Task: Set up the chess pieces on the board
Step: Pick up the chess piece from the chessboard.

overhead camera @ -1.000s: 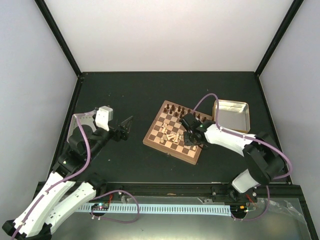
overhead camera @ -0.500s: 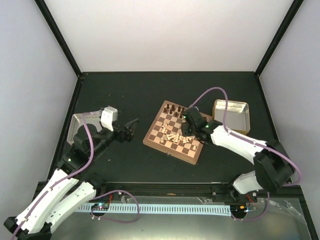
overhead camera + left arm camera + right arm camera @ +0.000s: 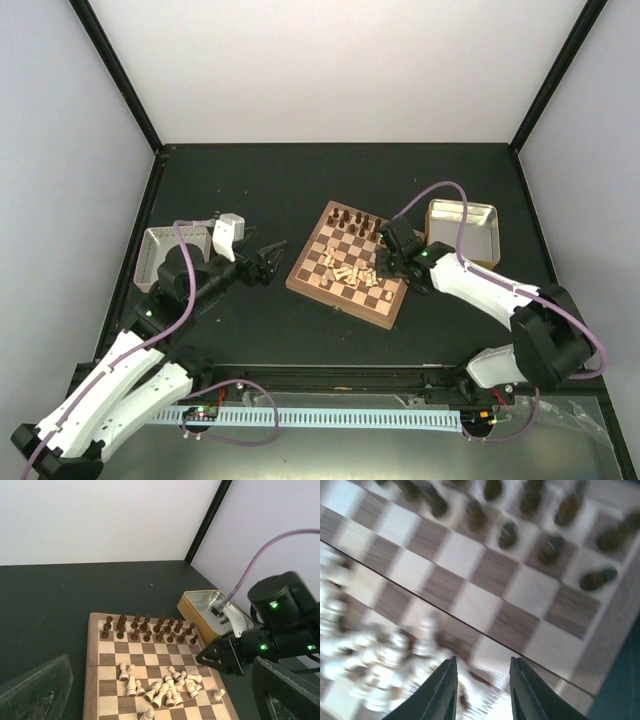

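Note:
My left gripper should next close over the board (image 3: 322, 258) on a cream chess piece that the fingers of my right gripper hold out.
The board (image 3: 318, 277) lies mid-table, slightly turned. Dark brown chess pieces (image 3: 358, 220) stand in two rows along its far edge, also in the left wrist view (image 3: 145, 627). Cream chess pieces (image 3: 348, 270) lie in a tumbled heap mid-board (image 3: 165, 685); one cream pawn (image 3: 218, 694) stands apart near the board's right edge. My right gripper (image 3: 378, 262) hovers low over the board's right side beside the heap, jaws open and empty (image 3: 482, 680). That view is blurred. My left gripper (image 3: 276, 252) is open wide and empty, just left of the board (image 3: 161, 662).
An open metal tray (image 3: 463, 232) sits right of the board, close behind my right arm (image 3: 210, 605). A second metal tray (image 3: 160, 255) sits at the far left under my left arm. Black frame posts border the dark mat.
My left gripper has moved right, closer to the board's left edge. My right wrist has shifted right and back, with the gripper still over the board's right side.

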Action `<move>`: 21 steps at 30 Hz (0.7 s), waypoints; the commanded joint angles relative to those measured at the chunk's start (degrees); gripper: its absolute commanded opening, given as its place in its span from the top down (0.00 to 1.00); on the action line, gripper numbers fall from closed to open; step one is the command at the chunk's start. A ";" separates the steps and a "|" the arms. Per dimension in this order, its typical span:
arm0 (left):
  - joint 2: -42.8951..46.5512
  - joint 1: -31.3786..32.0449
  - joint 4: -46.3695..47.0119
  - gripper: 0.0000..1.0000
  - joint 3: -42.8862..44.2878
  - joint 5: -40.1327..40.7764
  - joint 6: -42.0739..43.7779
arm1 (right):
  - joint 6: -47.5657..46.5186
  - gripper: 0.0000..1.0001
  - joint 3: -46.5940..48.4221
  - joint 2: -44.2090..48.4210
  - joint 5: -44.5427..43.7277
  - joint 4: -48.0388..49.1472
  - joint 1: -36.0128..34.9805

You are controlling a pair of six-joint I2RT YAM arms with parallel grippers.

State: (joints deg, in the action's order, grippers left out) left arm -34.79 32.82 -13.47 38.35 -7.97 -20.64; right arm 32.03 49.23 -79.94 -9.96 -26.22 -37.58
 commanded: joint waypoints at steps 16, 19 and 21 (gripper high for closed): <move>-0.32 -0.08 0.09 0.01 0.04 -0.11 -0.19 | -5.72 0.73 -2.53 -4.12 14.22 -2.40 5.16; -0.37 -0.08 0.15 0.01 0.06 -0.03 -0.19 | -4.30 0.76 -2.51 -2.51 11.38 -2.76 5.15; -0.62 -0.06 0.21 0.01 0.05 0.06 -0.10 | -3.66 0.76 -2.71 -1.05 9.64 -2.74 5.20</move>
State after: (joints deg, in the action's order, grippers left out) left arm -35.35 32.82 -13.63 38.30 -7.97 -20.64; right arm 27.33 45.54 -83.90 2.70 -29.15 -32.53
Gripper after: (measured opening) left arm 0.990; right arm 0.240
